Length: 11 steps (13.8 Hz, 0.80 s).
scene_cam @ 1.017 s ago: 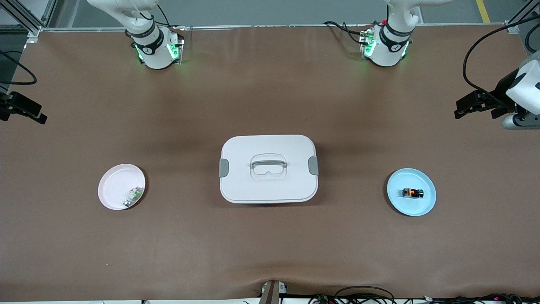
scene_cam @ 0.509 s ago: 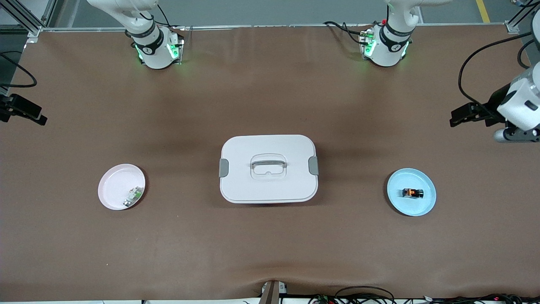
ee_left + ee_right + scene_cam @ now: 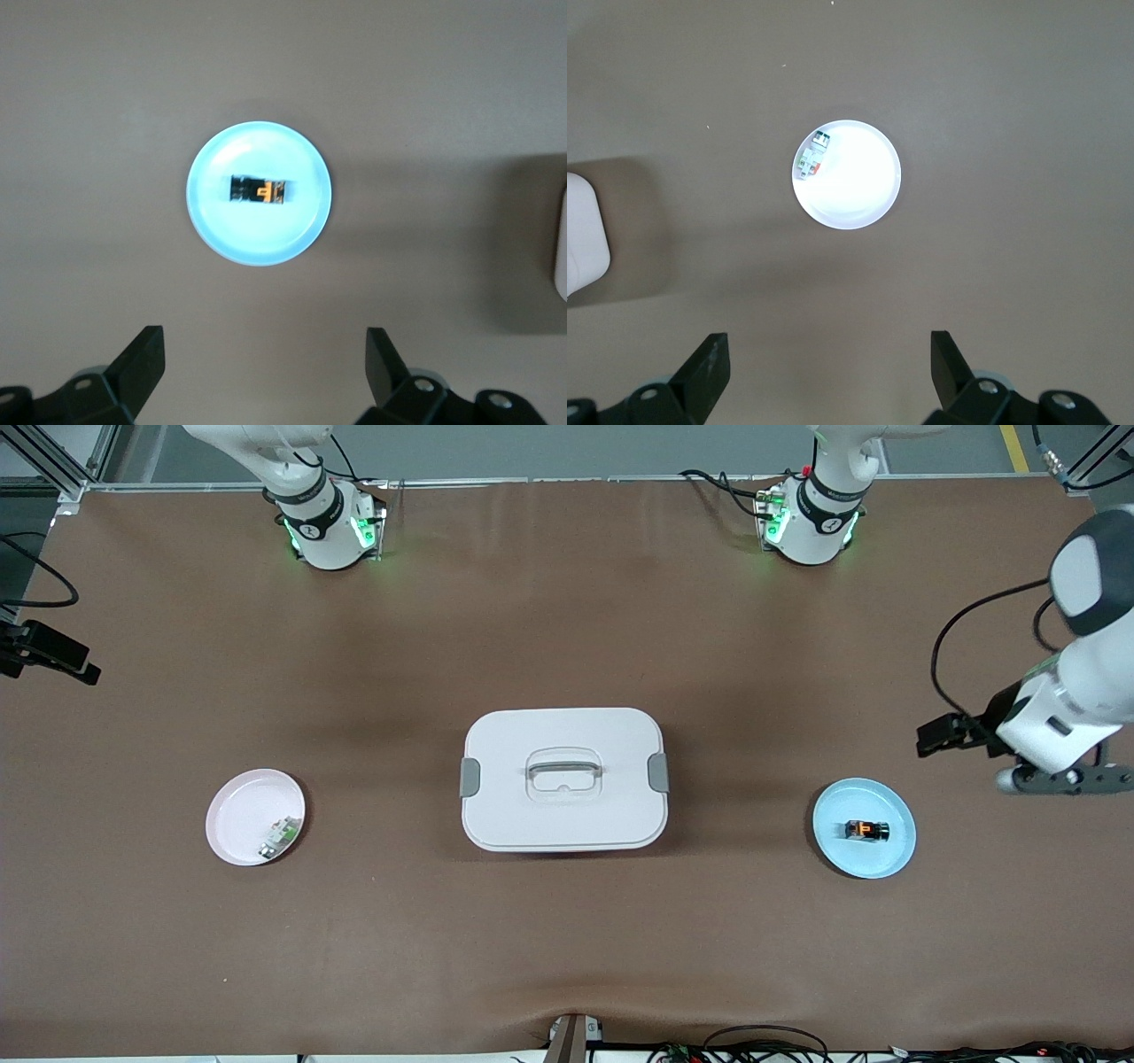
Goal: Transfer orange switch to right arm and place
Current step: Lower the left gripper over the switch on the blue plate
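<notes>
My left gripper should close on the opposite ends (image 3: 867, 830) (image 3: 258, 190) of the orange switch that lies in the pale blue plate, so that I grip the switch along its length.
The orange switch (image 3: 866, 831) (image 3: 258, 189), a tiny black block with a glowing orange middle, lies in the pale blue plate (image 3: 864, 861) (image 3: 257, 241) toward the left arm's end of the table. My left gripper (image 3: 946, 735) (image 3: 266, 335) hangs open and empty over bare table just beside that plate. My right gripper (image 3: 62, 660) (image 3: 829, 338) waits open and empty, high over the table edge at the right arm's end.
A white lidded box (image 3: 532, 726) with a handle and grey clips stands mid-table. A pink plate (image 3: 235, 806) (image 3: 864, 195) holds a small white-and-green part (image 3: 282, 835) (image 3: 813, 155). Both arm bases stand along the table edge farthest from the front camera.
The left arm has swung its gripper toward the front camera and closer to the blue plate. The right arm, the switch and the plates have stayed put.
</notes>
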Each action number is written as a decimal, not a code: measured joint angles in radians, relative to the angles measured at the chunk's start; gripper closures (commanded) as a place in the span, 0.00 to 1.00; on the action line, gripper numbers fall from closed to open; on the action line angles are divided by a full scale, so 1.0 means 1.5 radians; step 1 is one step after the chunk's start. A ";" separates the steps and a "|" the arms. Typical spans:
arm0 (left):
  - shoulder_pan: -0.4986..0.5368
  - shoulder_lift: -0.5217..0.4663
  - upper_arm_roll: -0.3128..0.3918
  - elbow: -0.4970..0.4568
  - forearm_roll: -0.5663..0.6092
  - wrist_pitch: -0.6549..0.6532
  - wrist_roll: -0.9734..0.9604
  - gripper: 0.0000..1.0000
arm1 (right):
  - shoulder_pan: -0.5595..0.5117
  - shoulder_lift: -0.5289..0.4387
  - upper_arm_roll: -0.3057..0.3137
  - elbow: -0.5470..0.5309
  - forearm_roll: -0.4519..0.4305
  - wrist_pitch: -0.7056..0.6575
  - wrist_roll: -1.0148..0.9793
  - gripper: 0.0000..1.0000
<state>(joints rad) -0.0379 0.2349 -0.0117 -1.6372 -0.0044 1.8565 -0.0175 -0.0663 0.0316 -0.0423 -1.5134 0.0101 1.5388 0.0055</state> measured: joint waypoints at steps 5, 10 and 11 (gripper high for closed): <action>-0.016 0.085 -0.001 0.000 0.065 0.060 0.000 0.00 | 0.000 0.000 0.000 0.001 0.000 -0.001 0.000 0.00; 0.001 0.149 0.001 -0.001 0.066 0.133 0.001 0.00 | 0.000 0.000 0.001 0.002 0.000 -0.001 0.000 0.00; 0.001 0.164 0.001 -0.002 0.066 0.151 0.001 0.00 | 0.000 0.000 0.001 0.002 0.000 -0.001 0.000 0.00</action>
<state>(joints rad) -0.0362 0.4806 -0.0109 -1.6396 0.0942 2.0824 -0.0164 -0.0663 0.0316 -0.0411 -1.5102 0.0101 1.5380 0.0055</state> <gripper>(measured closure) 0.000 0.000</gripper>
